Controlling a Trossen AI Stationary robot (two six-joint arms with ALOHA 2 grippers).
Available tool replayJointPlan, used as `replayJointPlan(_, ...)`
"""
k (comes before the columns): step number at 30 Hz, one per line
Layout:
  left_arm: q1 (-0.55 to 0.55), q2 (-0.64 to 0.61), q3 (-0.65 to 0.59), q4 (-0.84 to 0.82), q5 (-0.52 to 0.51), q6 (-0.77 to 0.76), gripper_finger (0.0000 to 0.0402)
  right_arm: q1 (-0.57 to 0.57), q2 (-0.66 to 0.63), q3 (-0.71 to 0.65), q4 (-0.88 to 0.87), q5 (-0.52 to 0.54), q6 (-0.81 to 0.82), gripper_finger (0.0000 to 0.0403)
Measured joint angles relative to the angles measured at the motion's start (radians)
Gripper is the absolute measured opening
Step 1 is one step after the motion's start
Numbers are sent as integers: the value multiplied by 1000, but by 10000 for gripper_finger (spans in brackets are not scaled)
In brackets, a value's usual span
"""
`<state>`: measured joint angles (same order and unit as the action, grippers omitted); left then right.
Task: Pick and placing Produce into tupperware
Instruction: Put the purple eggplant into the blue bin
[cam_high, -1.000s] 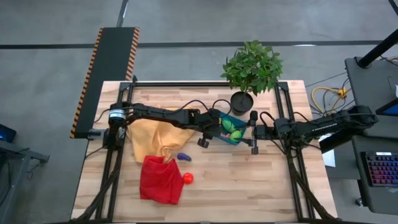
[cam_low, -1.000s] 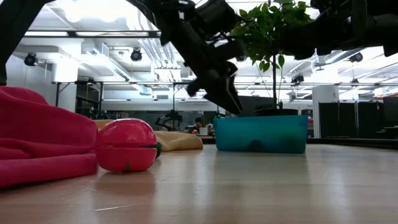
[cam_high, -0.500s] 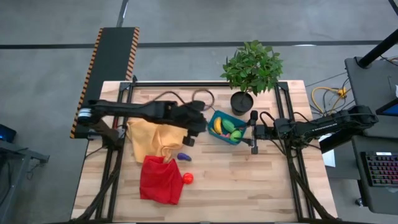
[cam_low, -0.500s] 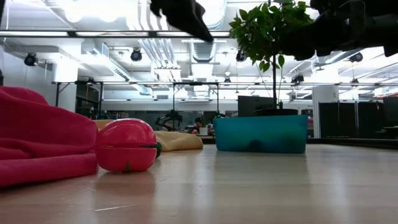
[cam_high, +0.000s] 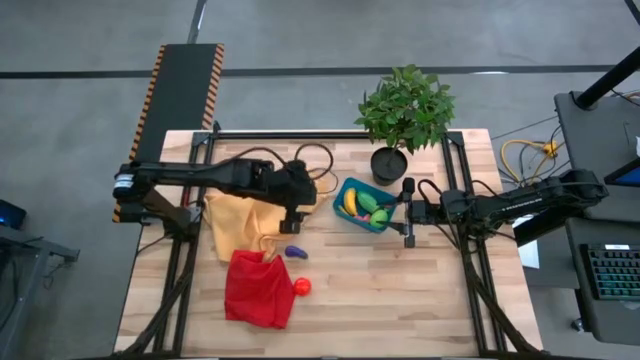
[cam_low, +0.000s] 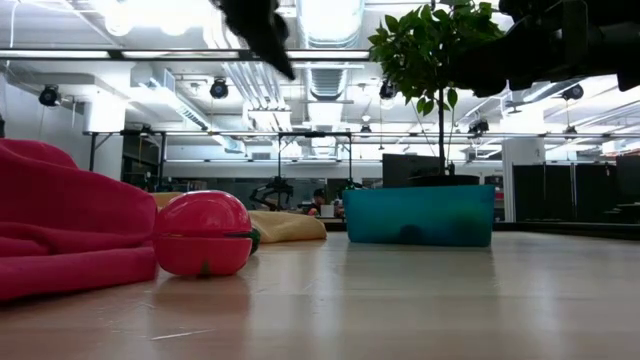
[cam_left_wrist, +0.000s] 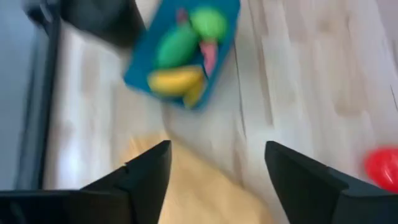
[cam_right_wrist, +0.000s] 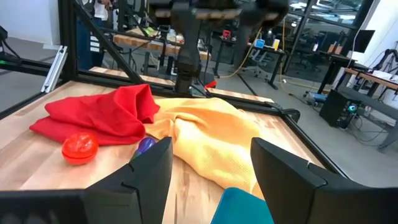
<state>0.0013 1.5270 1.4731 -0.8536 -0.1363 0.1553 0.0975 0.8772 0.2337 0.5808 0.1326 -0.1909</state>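
The left gripper should next close around the body of the purple piece (cam_high: 298, 252), just behind the purple piece's green end, near the red round one.
The blue-teal tupperware (cam_high: 341, 193) sits on the table near the far middle and holds the yellow banana (cam_high: 350, 203), two green ovals (cam_high: 369, 203) and a pink piece. In the left wrist view the tupperware (cam_left_wrist: 138, 73) shows ahead with the banana (cam_left_wrist: 176, 81) inside. The purple piece (cam_high: 295, 251) and the red round one (cam_high: 301, 286) lie on the wood beside the red cloth. My left gripper (cam_high: 296, 218) hangs open, raised over the yellow cloth's right edge. My right gripper (cam_high: 407, 212) waits open just right of the tupperware.
A yellow-orange cloth (cam_high: 243, 222) and a red cloth (cam_high: 257, 289) cover the table's left middle. A black plant pot (cam_high: 388, 164) with a leafy plant stands at the far edge behind the tupperware. Bare wood spreads across the near and right parts.
My left gripper has risen from over the tupperware and drawn back toward the table's left, ending above the yellow cloth. The banana, covered by the gripper before, now shows lying in the tupperware.
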Motion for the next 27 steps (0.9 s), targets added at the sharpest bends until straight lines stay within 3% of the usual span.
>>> replayJointPlan(5,-45,12,-15,-118,0,-116,255,0,0,0,0,0,0,210)
replayJointPlan(20,-215,187,-113,-138,-53,-330,255,0,1,0,0,0,0,210)
replayJointPlan(27,-248,306,-121,-131,-49,-306,255,0,1,0,0,0,0,210)
